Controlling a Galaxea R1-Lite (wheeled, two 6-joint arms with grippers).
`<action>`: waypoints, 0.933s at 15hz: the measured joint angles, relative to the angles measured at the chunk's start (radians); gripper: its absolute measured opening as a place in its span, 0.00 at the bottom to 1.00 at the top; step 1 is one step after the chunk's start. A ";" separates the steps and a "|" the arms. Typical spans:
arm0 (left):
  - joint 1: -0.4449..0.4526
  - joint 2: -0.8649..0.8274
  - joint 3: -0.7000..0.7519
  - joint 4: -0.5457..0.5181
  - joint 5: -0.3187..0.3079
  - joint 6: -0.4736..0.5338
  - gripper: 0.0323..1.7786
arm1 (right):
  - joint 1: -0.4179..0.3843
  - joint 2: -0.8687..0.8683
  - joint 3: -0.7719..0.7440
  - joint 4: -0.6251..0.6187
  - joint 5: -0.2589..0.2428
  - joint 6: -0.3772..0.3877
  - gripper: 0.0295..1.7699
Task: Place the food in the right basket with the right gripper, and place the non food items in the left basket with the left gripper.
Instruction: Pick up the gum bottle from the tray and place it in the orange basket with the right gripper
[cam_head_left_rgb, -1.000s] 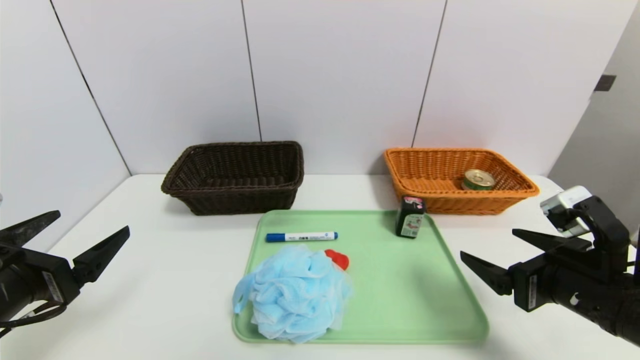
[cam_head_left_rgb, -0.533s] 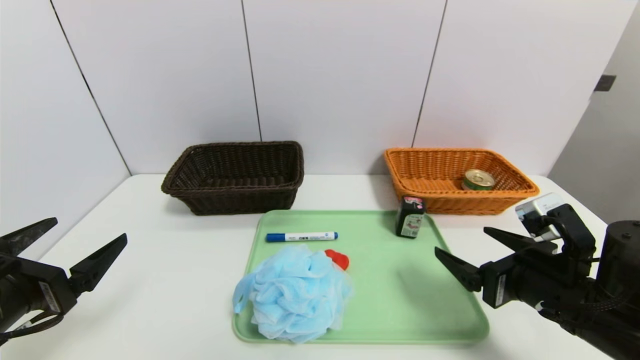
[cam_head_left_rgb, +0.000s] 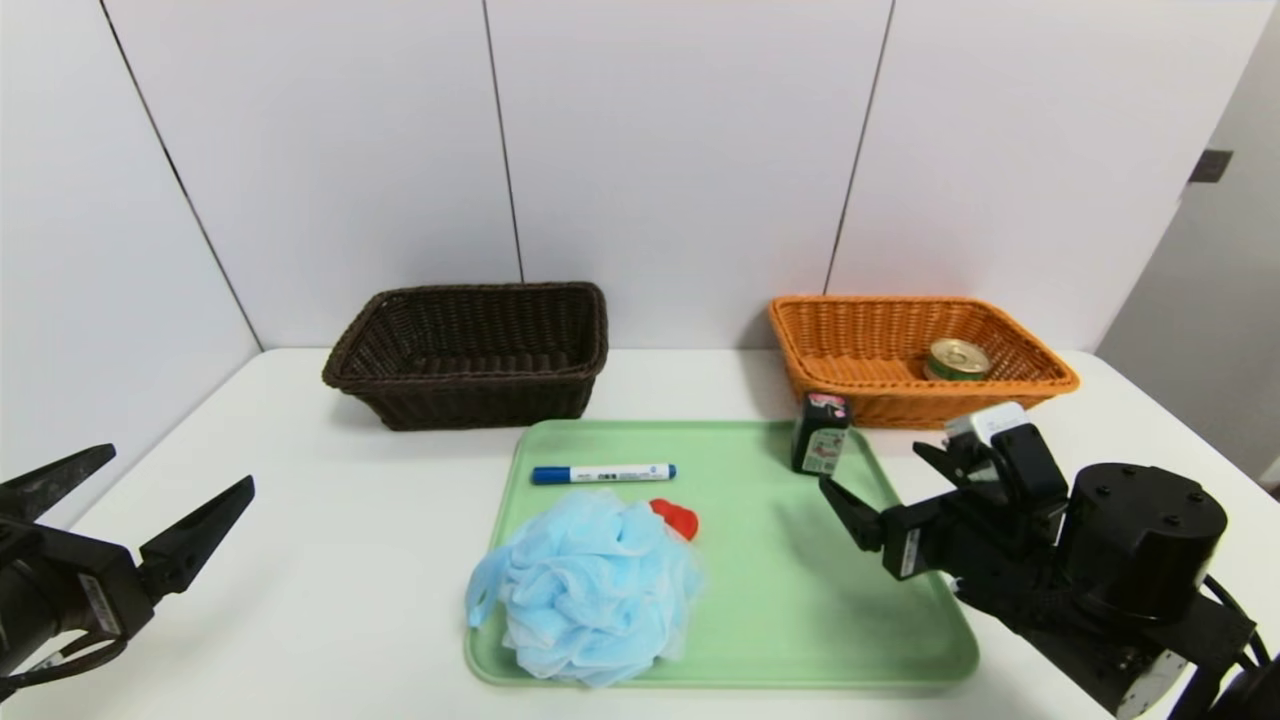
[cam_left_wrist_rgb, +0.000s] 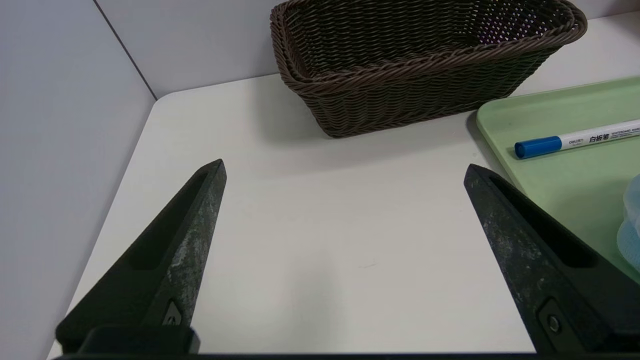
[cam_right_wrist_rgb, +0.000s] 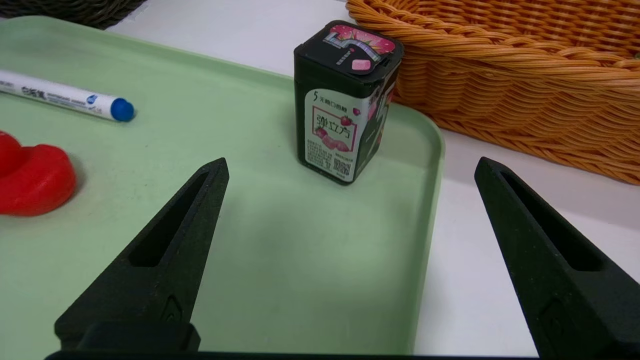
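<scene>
Next, my right gripper grabs the black container by the sides of its body (cam_head_left_rgb: 819, 443) (cam_right_wrist_rgb: 340, 127), just under its lid, next to the orange basket.
A small black boxy container (cam_head_left_rgb: 821, 433) (cam_right_wrist_rgb: 345, 102) with a pink-white label stands upright at the green tray's far right corner. My right gripper (cam_head_left_rgb: 878, 472) (cam_right_wrist_rgb: 350, 167) is open, low over the tray's right edge, pointing at the container with a gap still between them. The tin (cam_head_left_rgb: 957, 359) lies inside the orange right basket (cam_head_left_rgb: 850, 390) (cam_right_wrist_rgb: 500, 100). On the tray lie the white marker (cam_head_left_rgb: 603, 473) (cam_right_wrist_rgb: 65, 95) (cam_left_wrist_rgb: 575, 141), the red duck (cam_head_left_rgb: 676, 518) (cam_right_wrist_rgb: 32, 180) and the blue pouf (cam_head_left_rgb: 585, 588). My left gripper (cam_head_left_rgb: 165, 475) (cam_left_wrist_rgb: 345, 170) hangs open at the table's near left. The dark left basket (cam_head_left_rgb: 470, 400) (cam_left_wrist_rgb: 425, 85) holds nothing.
The green tray (cam_head_left_rgb: 800, 600) (cam_right_wrist_rgb: 300, 260) lies in the middle of the white table (cam_head_left_rgb: 330, 560). White wall panels close off the back and left side. The two baskets stand just beyond the tray's far corners.
My right arm has swung in from the table's right edge toward the tray, bringing its open gripper closer to the black container. The left arm has sunk slightly.
</scene>
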 joint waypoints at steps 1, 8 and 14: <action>0.000 0.001 0.000 0.000 -0.001 0.000 0.95 | 0.000 0.030 -0.013 -0.005 -0.002 0.000 0.96; 0.000 0.002 0.006 0.000 -0.003 -0.001 0.95 | -0.005 0.180 -0.193 -0.007 -0.046 -0.008 0.96; 0.000 -0.001 0.003 0.000 -0.004 -0.001 0.95 | -0.013 0.266 -0.282 -0.007 -0.082 -0.019 0.96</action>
